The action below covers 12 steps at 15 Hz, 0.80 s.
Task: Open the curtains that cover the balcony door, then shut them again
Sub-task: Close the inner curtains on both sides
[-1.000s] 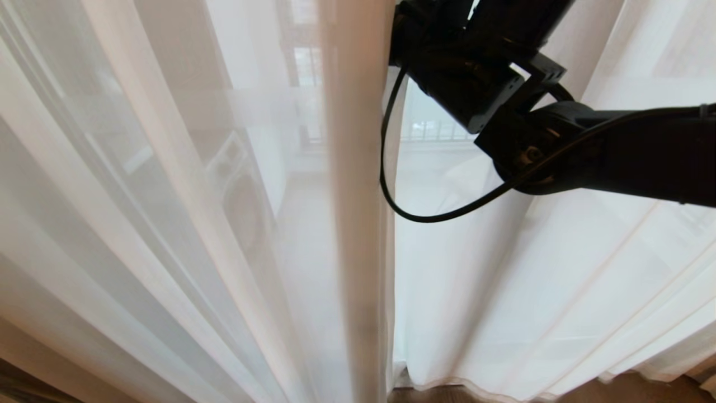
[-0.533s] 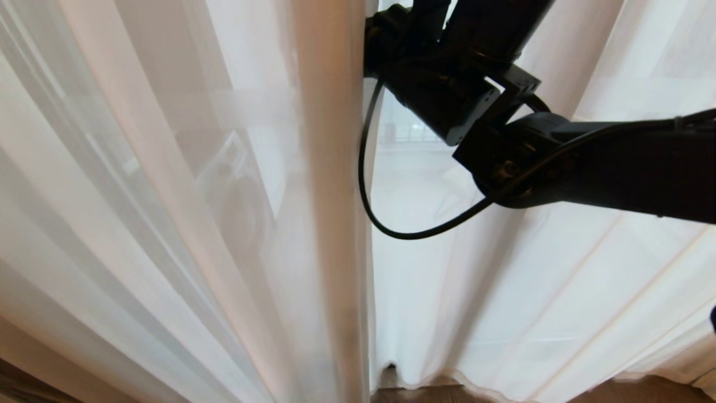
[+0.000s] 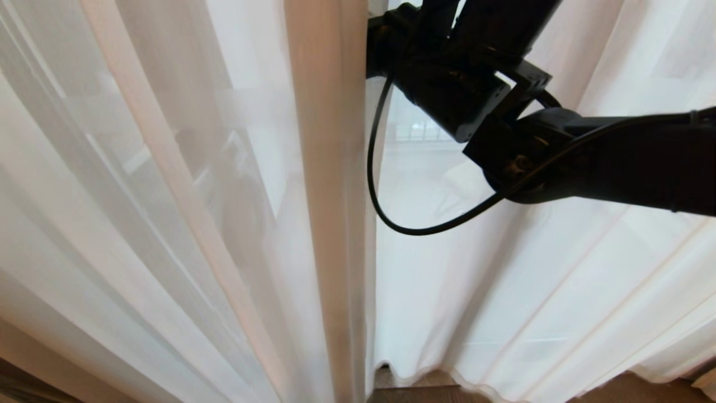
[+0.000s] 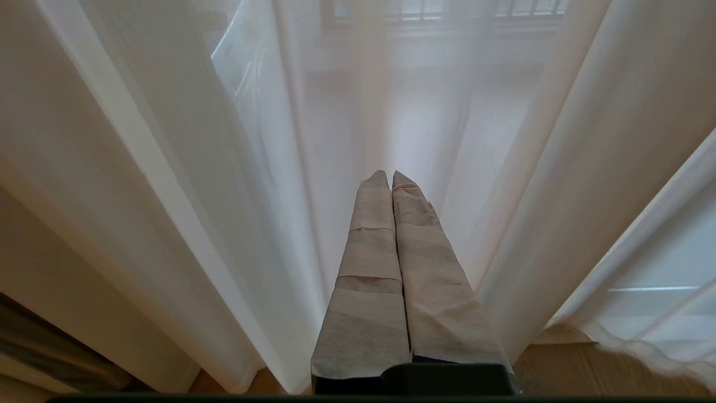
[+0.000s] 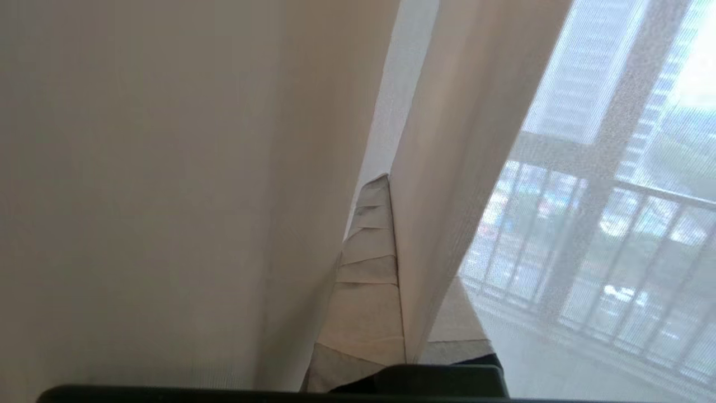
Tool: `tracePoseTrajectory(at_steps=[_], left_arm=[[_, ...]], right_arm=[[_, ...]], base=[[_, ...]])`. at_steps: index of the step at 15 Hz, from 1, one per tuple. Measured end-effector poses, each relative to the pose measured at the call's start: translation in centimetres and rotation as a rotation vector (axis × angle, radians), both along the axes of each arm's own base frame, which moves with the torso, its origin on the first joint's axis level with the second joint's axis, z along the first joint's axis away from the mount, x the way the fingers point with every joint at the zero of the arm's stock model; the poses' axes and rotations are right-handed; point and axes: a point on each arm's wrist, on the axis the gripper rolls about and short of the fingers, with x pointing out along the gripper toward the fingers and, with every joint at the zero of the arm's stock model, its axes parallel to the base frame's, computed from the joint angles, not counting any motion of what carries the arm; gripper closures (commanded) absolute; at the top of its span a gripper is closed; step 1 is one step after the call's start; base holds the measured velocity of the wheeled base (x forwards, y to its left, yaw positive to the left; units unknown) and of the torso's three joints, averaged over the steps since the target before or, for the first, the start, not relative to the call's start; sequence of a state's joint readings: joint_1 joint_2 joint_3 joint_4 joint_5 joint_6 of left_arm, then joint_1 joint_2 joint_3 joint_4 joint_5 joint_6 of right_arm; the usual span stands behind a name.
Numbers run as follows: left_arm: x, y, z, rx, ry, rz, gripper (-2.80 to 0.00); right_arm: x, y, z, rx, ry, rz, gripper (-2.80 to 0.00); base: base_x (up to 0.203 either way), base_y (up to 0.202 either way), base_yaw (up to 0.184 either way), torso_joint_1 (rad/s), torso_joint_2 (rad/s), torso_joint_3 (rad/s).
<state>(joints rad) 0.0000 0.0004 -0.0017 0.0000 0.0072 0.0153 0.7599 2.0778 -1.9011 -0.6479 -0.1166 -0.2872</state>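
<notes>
Next, my right gripper lets go of the sheer curtain's edge against the bright sheer (image 3: pixel 508 33) behind my black arm, beyond the thick fold.
White sheer curtains (image 3: pixel 184 235) hang in folds across the whole head view, with a thick vertical fold (image 3: pixel 330 184) at the middle. My right arm (image 3: pixel 458 95) reaches in from the right to that fold's upper part. In the right wrist view my right gripper (image 5: pixel 389 178) is shut on an edge of the sheer curtain (image 5: pixel 447 168), which runs between the tape-wrapped fingers (image 5: pixel 366 263). My left gripper (image 4: pixel 390 174) is shut and empty, pointing at the sheer curtain (image 4: pixel 279 168) low near the floor. The balcony door is veiled behind the fabric.
A balcony railing (image 5: pixel 565 268) and buildings show faintly through the sheer. A round-fronted appliance shape (image 3: pixel 240 196) shows dimly behind the left curtain. Wooden floor (image 3: pixel 425 386) lies under the hem. A black cable (image 3: pixel 380 184) loops down from my right wrist.
My right arm has moved the curtain fold, so the fold and the arm sit a little further left than a second ago. The grip on the curtain edge is unchanged.
</notes>
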Motion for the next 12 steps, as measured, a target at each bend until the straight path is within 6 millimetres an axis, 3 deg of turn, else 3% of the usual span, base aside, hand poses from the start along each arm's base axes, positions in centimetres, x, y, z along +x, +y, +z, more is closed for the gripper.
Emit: tracePoseTrajectory(at_steps=[4,12], left_arm=[[0.0,0.0,0.0,0.0,0.0,0.0,0.0],[0.0,0.0,0.0,0.0,0.0,0.0,0.0]], right_arm=[[0.6,-3.4,1.2,0.015,-0.001,-0.091,0.0],[0.6,-12.6,3.2,0.027,-0.012,-0.291,0.0]], base=[[0.0,0.0,0.0,0.0,0.0,0.0],[0.0,0.0,0.0,0.0,0.0,0.0]])
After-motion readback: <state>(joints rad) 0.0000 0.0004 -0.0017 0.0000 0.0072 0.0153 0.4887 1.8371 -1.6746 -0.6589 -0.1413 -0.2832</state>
